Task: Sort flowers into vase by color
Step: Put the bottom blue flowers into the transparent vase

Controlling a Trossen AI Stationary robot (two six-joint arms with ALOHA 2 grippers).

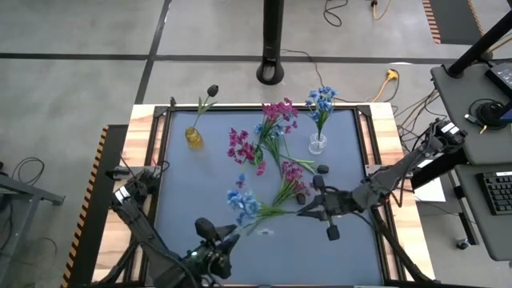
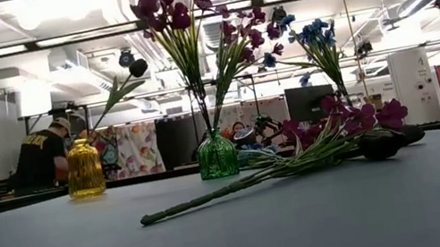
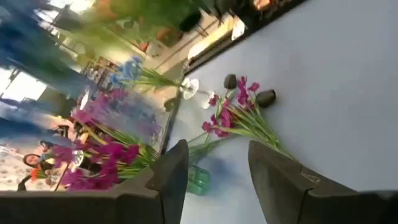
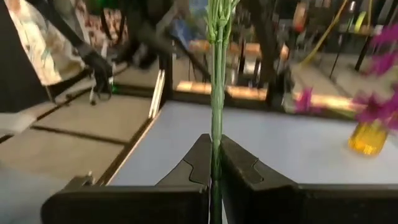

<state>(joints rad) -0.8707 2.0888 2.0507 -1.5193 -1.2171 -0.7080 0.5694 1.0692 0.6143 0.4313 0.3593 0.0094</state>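
The blue flower's stem end lies along the right gripper's fingers, so the left gripper will take the flower [image 1: 271, 213] below its blooms before it goes into the clear vase.
My right gripper [image 1: 307, 210] [image 4: 215, 142] is over the mat's near right part and is shut on the green stem of a light blue flower [image 1: 244, 205], which reaches toward the table's left. My left gripper [image 1: 226, 234] [image 3: 217, 162] stands open just near of the blue blooms, with nothing between its fingers. A magenta sprig [image 1: 292, 181] [image 2: 331, 133] and two dark buds [image 1: 322, 169] [image 1: 301, 198] lie on the mat. A yellow vase [image 1: 193, 138] holds a dark bud, a green vase [image 2: 217, 156] magenta flowers, and a clear vase [image 1: 318, 145] blue ones. My right gripper pinches the stem [image 4: 216, 127] between its two fingers, well away from the blooms. The fingers come level from the table's right and cross the stem, which rises up from between their tips. The flower is lifted clear of the mat.
The three vases stand along the mat's far half. The loose magenta sprig and dark buds lie mid-mat, just far of my right gripper. A raised black frame [image 1: 368, 160] borders the mat. Bare mat lies at the left [image 1: 184, 192].
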